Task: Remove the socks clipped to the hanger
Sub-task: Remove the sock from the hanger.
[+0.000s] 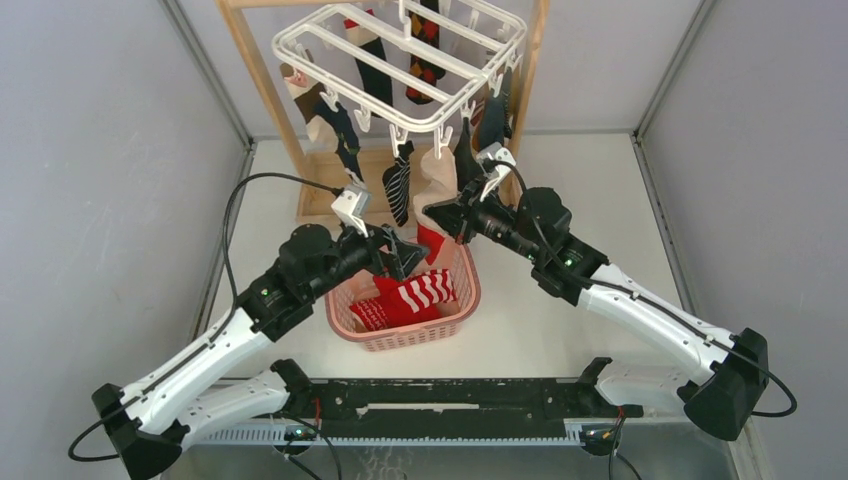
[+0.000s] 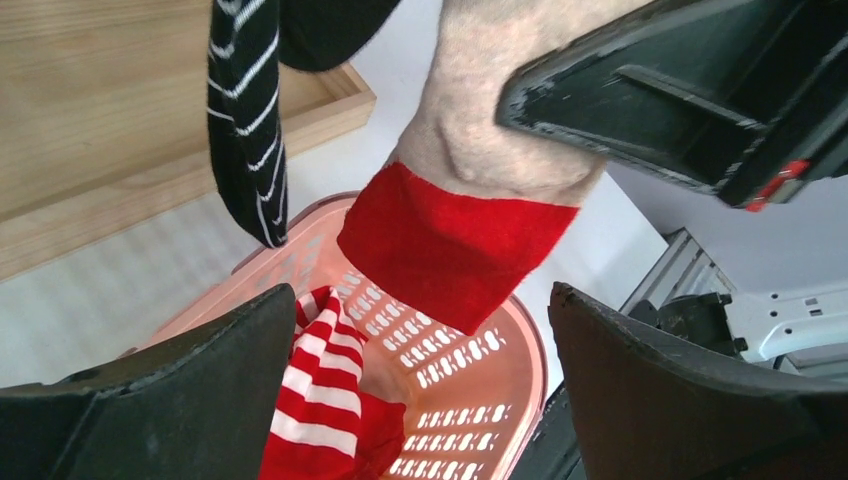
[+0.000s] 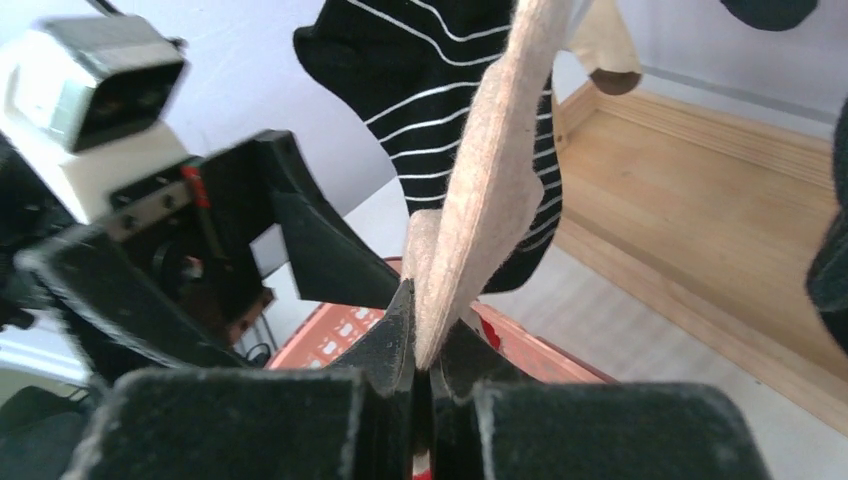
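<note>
The beige sock is pinched by my right gripper only at its side edge, so my left gripper should grab the sock's loose red end (image 2: 455, 250) before my right gripper opens.
The white hanger (image 1: 400, 50) hangs on the wooden stand with several socks clipped to it. A beige sock with a red end (image 1: 437, 185) hangs at the front. My right gripper (image 1: 432, 212) is shut on its lower part; in the right wrist view the jaws (image 3: 425, 350) pinch the beige fabric (image 3: 490, 180). My left gripper (image 1: 415, 262) is open and empty just below, over the basket. In the left wrist view the sock's red end (image 2: 450, 250) hangs above the open gripper (image 2: 420, 320). A black white-striped sock (image 1: 398, 185) hangs beside it.
A pink basket (image 1: 465, 300) under the hanger holds red and red-white striped socks (image 1: 425, 292). The wooden stand's base (image 1: 320, 200) and posts (image 1: 262, 80) are behind. Grey walls close in left and right. The two grippers are close together.
</note>
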Controlling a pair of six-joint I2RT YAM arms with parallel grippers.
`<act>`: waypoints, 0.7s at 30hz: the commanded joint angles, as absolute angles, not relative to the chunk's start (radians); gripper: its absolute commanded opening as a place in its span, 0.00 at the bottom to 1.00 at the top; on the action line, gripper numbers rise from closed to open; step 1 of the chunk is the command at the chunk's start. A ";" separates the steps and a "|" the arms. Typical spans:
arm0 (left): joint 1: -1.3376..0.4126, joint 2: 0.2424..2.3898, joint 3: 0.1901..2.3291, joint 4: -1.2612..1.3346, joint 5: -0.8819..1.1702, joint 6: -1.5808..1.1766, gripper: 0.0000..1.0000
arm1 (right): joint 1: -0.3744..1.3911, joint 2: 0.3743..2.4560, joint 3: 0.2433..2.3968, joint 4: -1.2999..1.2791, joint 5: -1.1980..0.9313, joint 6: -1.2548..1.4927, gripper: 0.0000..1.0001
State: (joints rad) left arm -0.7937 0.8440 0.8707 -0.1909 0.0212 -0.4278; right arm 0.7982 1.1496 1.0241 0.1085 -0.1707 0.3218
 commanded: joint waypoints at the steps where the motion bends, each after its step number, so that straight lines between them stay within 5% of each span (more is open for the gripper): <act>1: -0.800 0.870 0.828 -0.084 0.046 -0.416 1.00 | 0.802 1.145 1.056 0.187 -0.250 0.414 0.04; 18: -0.807 0.962 0.835 0.027 0.045 -0.360 1.00 | 0.796 1.193 1.064 0.225 -0.321 0.512 0.03; 21: -0.809 0.967 0.834 0.035 0.053 -0.358 0.93 | 0.795 1.194 1.064 0.224 -0.321 0.515 0.03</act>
